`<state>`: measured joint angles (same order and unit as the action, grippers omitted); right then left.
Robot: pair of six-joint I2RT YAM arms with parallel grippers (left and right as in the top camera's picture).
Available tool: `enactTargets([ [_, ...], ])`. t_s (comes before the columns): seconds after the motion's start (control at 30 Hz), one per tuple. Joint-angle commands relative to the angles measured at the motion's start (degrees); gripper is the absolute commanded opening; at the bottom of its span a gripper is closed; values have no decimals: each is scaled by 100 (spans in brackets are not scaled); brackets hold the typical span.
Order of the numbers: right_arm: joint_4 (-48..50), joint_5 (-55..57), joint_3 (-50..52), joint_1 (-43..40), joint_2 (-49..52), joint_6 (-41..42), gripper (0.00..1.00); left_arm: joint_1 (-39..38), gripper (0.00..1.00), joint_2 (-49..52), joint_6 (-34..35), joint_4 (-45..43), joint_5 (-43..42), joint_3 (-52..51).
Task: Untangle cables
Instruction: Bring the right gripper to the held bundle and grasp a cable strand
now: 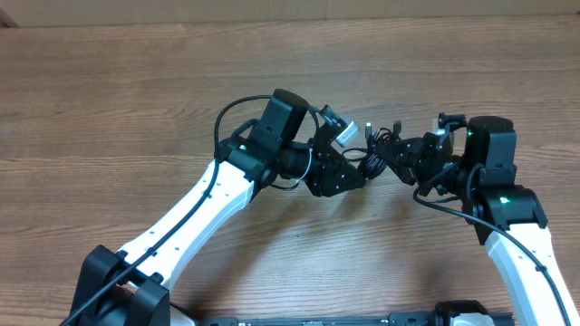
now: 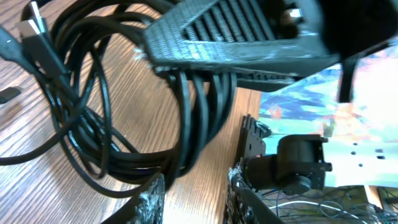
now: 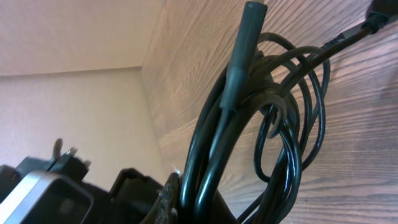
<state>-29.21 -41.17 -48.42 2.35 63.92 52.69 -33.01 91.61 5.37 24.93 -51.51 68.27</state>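
Observation:
Next, I close my left gripper on the hanging cable loops (image 2: pixel 198 127) first, because my right gripper clamps several strands of cable together and will then open and take fewer pieces.
The cables (image 1: pixel 379 150) are a tangled bundle of thin black cords at the table's middle, between my two arms. A silver-tipped plug (image 1: pixel 347 133) sticks out on the left. My right gripper (image 1: pixel 412 161) is shut on several strands. In the right wrist view these cables (image 3: pixel 273 124) run up from between the right gripper (image 3: pixel 202 202) fingers, with a long black plug (image 3: pixel 239 56) on top. In the left wrist view the looped cables (image 2: pixel 93 124) hang from the right gripper's finger (image 2: pixel 224 37). My left gripper (image 2: pixel 196 190) is open just beside the loops, bare wood between its jaws.
The wooden table (image 1: pixel 136 81) extends all round the bundle. A cardboard wall (image 1: pixel 272 9) lines the far edge. Both white arms (image 1: pixel 199 213) reach in from the near edge, and thicker black arm cables (image 1: pixel 444 204) trail beside the right arm.

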Motion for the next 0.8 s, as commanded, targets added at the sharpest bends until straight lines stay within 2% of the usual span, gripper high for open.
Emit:
enactTargets([
  [0.0,44,105,-142,22,-39,-11,4,-2,39,-98,-153,-61,-247,101],
  [0.37,70,24,-142,22,-39,140,4,-13,34,-98,-111,-79,-4,101],
  [0.63,70,-7,-142,22,-39,138,4,-317,46,-96,46,-229,890,101],
  [0.77,68,-50,-142,22,-39,136,4,-494,46,-96,94,-382,1163,101],
])
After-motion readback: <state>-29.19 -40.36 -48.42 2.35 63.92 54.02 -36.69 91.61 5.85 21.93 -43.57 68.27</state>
